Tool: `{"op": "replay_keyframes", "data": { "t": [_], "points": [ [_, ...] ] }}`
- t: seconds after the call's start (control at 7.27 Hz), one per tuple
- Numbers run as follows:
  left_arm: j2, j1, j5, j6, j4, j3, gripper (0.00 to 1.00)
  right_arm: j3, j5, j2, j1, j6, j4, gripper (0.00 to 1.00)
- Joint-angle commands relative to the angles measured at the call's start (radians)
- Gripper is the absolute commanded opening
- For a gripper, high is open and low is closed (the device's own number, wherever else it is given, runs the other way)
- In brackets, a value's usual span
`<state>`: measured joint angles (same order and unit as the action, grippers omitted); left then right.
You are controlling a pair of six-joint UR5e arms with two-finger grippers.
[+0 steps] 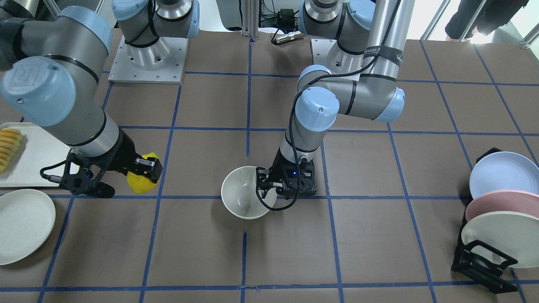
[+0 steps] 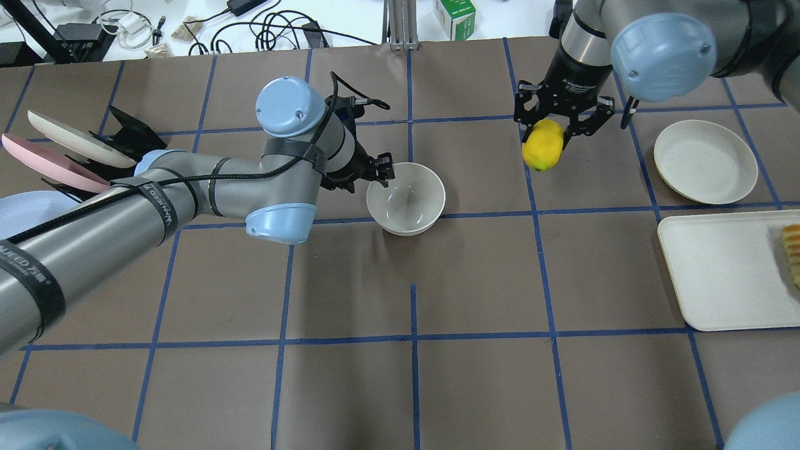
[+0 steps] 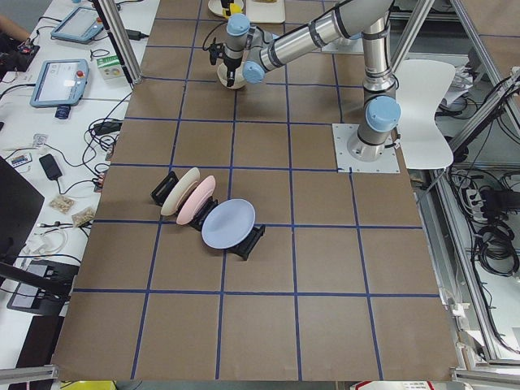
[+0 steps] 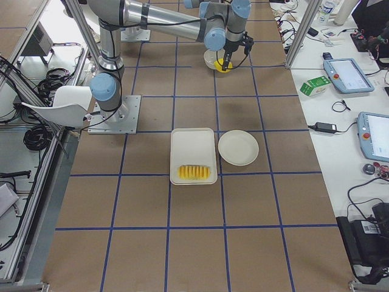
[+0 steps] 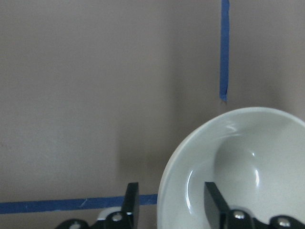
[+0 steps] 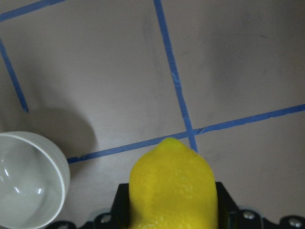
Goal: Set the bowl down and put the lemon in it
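Next, my right gripper releases the yellow lemon, now held above the table beside the bowl, on the inside bottom of the off-white bowl (image 1: pixel 251 195) (image 6: pixel 20 185).
The off-white bowl (image 1: pixel 242 204) stands upright on the brown table near its middle, also in the overhead view (image 2: pixel 406 199). My left gripper (image 1: pixel 263 190) is low at the bowl's edge. In the left wrist view its fingers (image 5: pixel 132 193) are apart and straddle the bowl's rim (image 5: pixel 167 167), one inside and one outside. My right gripper (image 2: pixel 550 132) is shut on the yellow lemon (image 2: pixel 542 145) and holds it above the table, well to the side of the bowl. The lemon (image 6: pixel 174 186) fills the bottom of the right wrist view, with the bowl (image 6: pixel 24 181) at lower left.
A shallow off-white plate (image 2: pixel 705 161) and a white tray (image 2: pixel 719 275) with sliced orange-yellow food (image 2: pixel 792 250) lie on the robot's right. A black rack with blue, pink and white plates (image 1: pixel 497 210) stands on the robot's left.
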<state>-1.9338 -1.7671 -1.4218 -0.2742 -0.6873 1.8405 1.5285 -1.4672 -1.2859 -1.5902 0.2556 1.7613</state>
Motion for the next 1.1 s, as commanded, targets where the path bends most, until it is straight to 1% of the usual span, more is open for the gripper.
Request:
{"op": "replay_keyframes", "data": {
  "t": [0.0,0.14,0.28,0.41,0.55,0.69,0.83,0.96],
  "points": [
    [0.111,0.082,-0.012,0.179,-0.122,0.006,1.0,0.002,0.031,0.014,-0.101,0.034,0.041,0.0],
    [0.175,0.136,-0.041,0.252,-0.238,-0.001,1.0,0.002,0.031,0.034,-0.135,0.05,0.068,0.0],
    [0.25,0.177,-0.146,0.323,-0.384,-0.021,1.0,0.002,0.031,0.065,-0.175,0.092,0.137,0.0],
    [0.315,0.22,-0.16,0.382,-0.619,-0.1,1.0,0.002,0.03,0.115,-0.233,0.126,0.211,0.0],
    [0.359,0.259,-0.151,0.421,-0.823,-0.195,1.0,0.001,0.031,0.156,-0.276,0.126,0.275,0.0],
    [0.387,0.262,-0.146,0.406,-0.894,-0.229,1.0,0.001,0.031,0.186,-0.298,0.132,0.321,0.0],
    [0.398,0.267,-0.143,0.382,-0.891,-0.239,1.0,0.002,0.03,0.204,-0.313,0.134,0.322,0.0],
    [0.394,0.265,-0.141,0.325,-0.861,-0.238,1.0,0.005,0.03,0.226,-0.316,0.128,0.323,0.0]
  ]
}}
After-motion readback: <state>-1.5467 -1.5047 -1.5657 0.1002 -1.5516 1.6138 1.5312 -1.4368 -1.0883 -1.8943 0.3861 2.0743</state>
